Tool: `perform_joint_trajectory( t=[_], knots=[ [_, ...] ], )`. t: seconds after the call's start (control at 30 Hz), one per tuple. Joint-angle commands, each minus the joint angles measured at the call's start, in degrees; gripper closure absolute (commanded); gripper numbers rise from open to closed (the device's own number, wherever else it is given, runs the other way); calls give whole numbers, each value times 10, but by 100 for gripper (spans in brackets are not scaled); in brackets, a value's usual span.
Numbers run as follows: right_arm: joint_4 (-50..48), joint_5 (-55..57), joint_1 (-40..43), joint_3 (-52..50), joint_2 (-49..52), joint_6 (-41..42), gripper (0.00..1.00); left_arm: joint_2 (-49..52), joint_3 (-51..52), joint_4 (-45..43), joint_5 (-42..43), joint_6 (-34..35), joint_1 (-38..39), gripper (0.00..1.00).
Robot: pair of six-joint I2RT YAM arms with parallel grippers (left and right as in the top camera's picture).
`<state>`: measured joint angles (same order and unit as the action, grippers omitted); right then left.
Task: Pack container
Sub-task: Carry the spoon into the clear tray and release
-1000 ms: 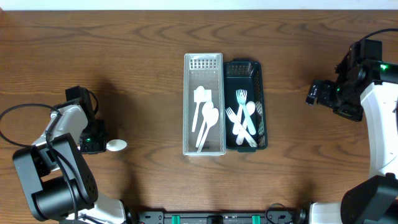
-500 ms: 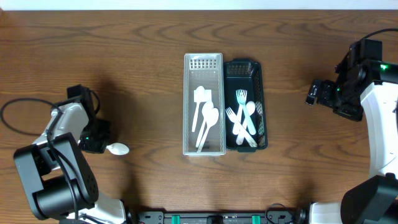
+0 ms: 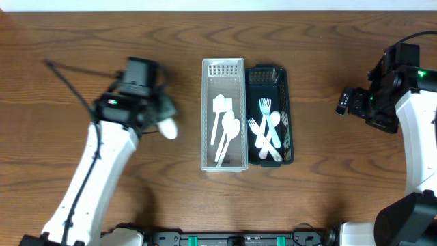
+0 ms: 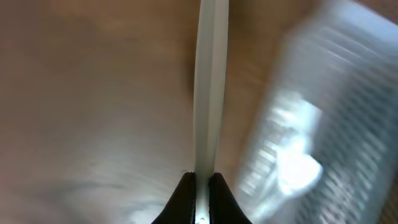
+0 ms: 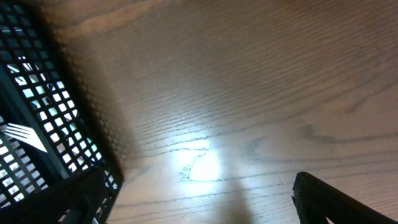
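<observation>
Next, my left gripper lets go of the white plastic spoon among the white spoons in the middle of the clear tray point(image 3: 220, 125) point(image 4: 268, 163).
My left gripper point(image 3: 161, 115) is shut on a white plastic spoon point(image 3: 167, 127) and holds it above the table, just left of the clear tray point(image 3: 206, 116). In the left wrist view the spoon's handle point(image 4: 210, 93) runs straight up from the closed fingertips point(image 4: 201, 185), with the blurred clear tray point(image 4: 336, 124) to the right. The clear tray holds several white spoons point(image 3: 225, 133). The black basket point(image 3: 287, 116) beside it holds white forks point(image 3: 266, 130). My right gripper point(image 3: 345, 102) is open and empty at the far right, above bare wood point(image 5: 205, 205).
The black basket's mesh wall point(image 5: 43, 112) fills the left of the right wrist view. Dark wood table point(image 3: 136, 41) surrounds both containers.
My left arm swung fast from the table's left edge toward the clear tray, lifting the white spoon off the table. The right arm has not moved.
</observation>
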<state>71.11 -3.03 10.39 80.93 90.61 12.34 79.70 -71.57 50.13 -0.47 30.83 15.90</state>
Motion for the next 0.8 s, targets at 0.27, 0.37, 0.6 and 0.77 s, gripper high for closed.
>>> perform_joint_trajectory(
  t=[0.27, 0.37, 0.6, 0.77],
  knots=[
    [0, -1, 1, -1, 4, -8, 1, 54, -28, -70, -61, -82, 215, 94],
    [1, -1, 1, -1, 4, -8, 1, 101, -28, -83, -60, -84, 230, 94],
    [1, -3, 1, -1, 4, -8, 1, 188, -28, -95, -60, -132, 232, 94],
    [1, -3, 1, -1, 4, -8, 1, 207, -28, -104, -60, -152, 232, 75]
  ],
)
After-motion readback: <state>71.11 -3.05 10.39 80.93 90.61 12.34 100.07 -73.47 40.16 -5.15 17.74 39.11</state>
